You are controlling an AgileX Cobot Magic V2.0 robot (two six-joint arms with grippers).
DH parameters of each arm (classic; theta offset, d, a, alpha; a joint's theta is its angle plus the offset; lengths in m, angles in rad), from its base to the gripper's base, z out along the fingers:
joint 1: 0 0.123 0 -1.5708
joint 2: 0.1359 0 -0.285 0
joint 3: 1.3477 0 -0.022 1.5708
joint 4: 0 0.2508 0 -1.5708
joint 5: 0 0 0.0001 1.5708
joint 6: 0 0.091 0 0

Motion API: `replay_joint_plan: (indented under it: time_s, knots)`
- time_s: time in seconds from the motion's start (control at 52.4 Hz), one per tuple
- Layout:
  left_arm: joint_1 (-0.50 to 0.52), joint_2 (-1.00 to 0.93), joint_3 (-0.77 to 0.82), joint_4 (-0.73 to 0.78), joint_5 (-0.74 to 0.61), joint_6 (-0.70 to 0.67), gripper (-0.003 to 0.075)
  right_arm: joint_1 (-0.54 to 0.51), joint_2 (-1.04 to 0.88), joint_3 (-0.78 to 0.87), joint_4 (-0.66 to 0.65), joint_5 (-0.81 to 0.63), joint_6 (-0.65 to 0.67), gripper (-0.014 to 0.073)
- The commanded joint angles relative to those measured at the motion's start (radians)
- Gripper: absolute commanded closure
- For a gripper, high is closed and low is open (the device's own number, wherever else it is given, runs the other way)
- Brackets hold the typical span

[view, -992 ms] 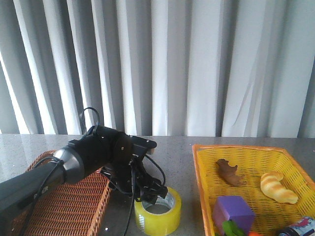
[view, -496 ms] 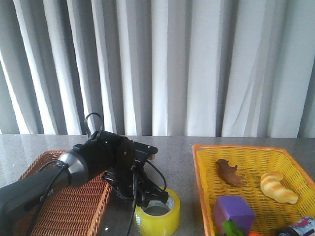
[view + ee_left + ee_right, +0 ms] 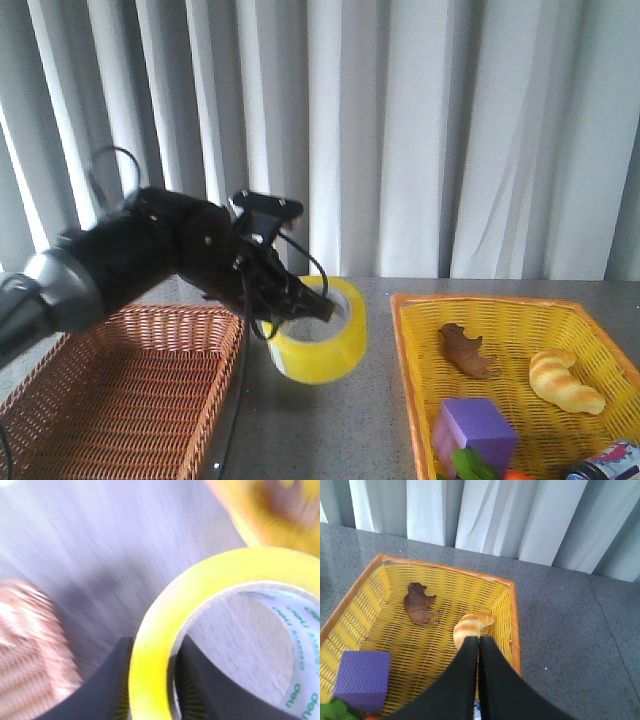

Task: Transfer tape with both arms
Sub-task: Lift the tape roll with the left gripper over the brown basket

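Observation:
The robot's left gripper will release the tape near the middle of the empty brown wicker basket (image 3: 136, 405).
The tape (image 3: 318, 345), a wide translucent yellow roll with a white printed core, hangs in the air above the grey table between the two baskets. My left gripper (image 3: 303, 306) is shut on its wall, one finger inside the core and one outside. In the left wrist view the tape (image 3: 210, 605) fills the lower right part of the frame, and the gripper (image 3: 150, 680) pinches its yellow wall. My right gripper (image 3: 479, 645) is shut and empty, held high above the yellow basket (image 3: 507, 605). The right arm does not show in the front view.
A brown wicker basket (image 3: 120, 400) sits at the left. The yellow basket (image 3: 410, 340) at the right holds a brown toy animal (image 3: 466, 351), a striped croissant toy (image 3: 565, 380), a purple block (image 3: 475, 430) and other items. Grey curtains hang behind the table.
My left gripper has lifted the tape off the table and carried it up, tilting it. The arm rose from a low pose over the wicker basket.

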Motion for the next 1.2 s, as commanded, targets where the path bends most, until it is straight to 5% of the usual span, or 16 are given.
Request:
replay_joint_plan:
  time_s: [0.0,0.324,0.591,0.839,1.183]
  knots:
    - [0.029,-0.133,-0.034,0.088,-0.06,-0.011,0.0726,-0.006,-0.015,-0.026,-0.022,-0.062,-0.002,0.0602]
    - [0.225,-0.239,-0.033,0.105,0.096,-0.038,0.0726,-0.006,-0.015,-0.026,-0.022,-0.063,-0.002,0.0602]
    - [0.373,-0.243,0.099,0.005,0.012,-0.037,0.0724,-0.006,-0.015,-0.026,-0.022,-0.062,-0.002,0.0602]
    - [0.392,-0.179,0.353,0.016,-0.073,-0.02,0.0716,-0.006,-0.015,-0.026,-0.022,-0.062,-0.002,0.0602]
    - [0.388,-0.128,0.374,-0.019,-0.112,-0.036,0.0609,-0.006,-0.015,-0.026,-0.022,-0.064,-0.002,0.0602]
